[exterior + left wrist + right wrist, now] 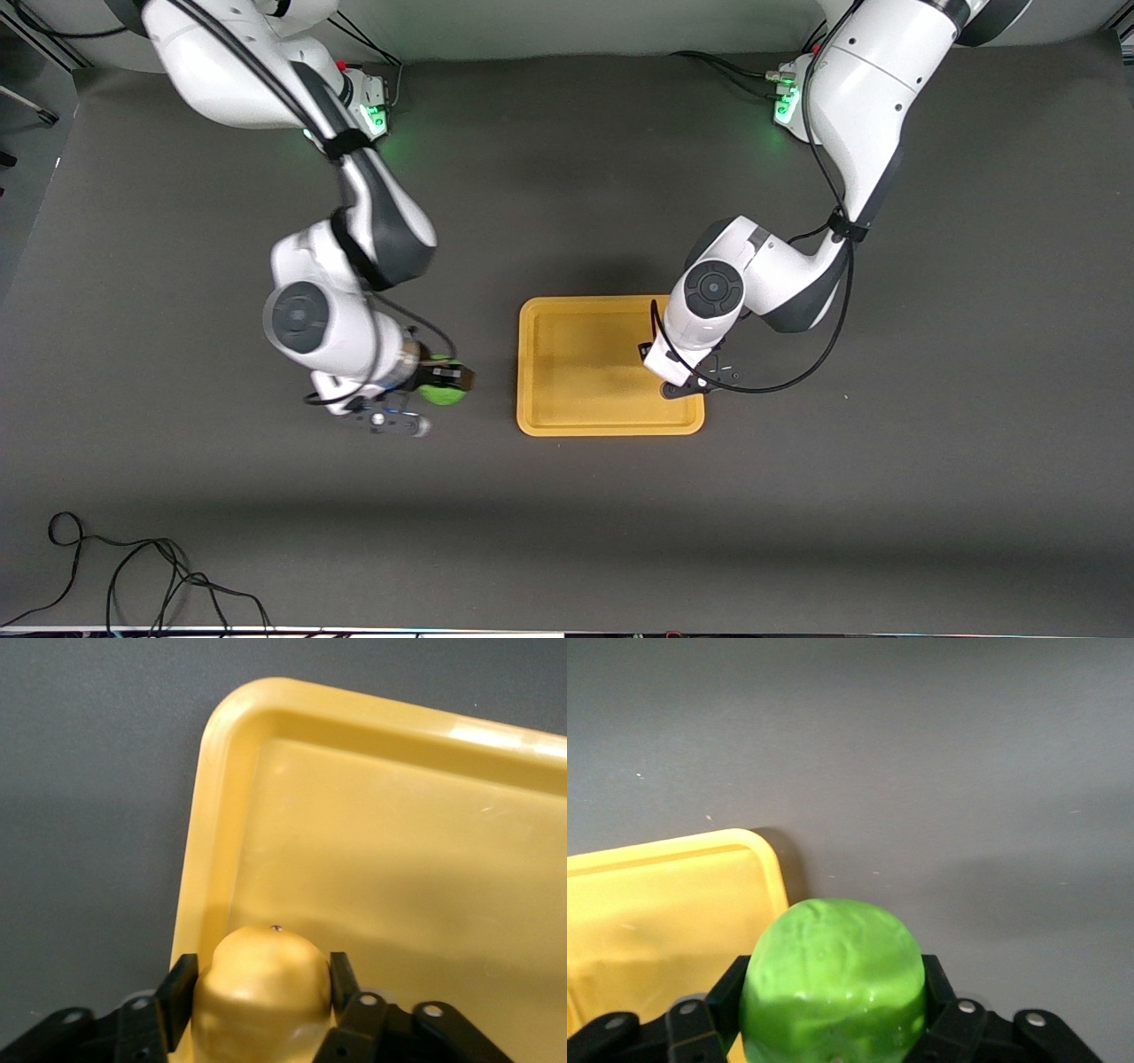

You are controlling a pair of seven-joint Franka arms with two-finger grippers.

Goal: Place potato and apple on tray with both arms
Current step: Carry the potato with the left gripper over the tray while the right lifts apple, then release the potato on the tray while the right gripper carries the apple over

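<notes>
My right gripper needs to let go of the apple on the tray's bottom (580, 374) (669, 979), between the potato and the edge nearest that gripper.
The orange-yellow tray (576, 372) lies mid-table. My left gripper (687, 385) is over the tray's right side, toward the left arm's end. In the left wrist view it (261, 974) is shut on the yellow potato (261, 992), just above the tray floor (399, 859). The arm hides the potato in the front view. My right gripper (447, 381) is over the bare table beside the tray, toward the right arm's end. It (837, 979) is shut on the lime-green apple (440, 392), which also shows in the right wrist view (833, 983), with the tray's corner (656, 904) close by.
The dark grey table mat (886, 496) spreads wide around the tray. A loose black cable (133, 576) lies near the table's front edge at the right arm's end. Both arm bases stand along the top.
</notes>
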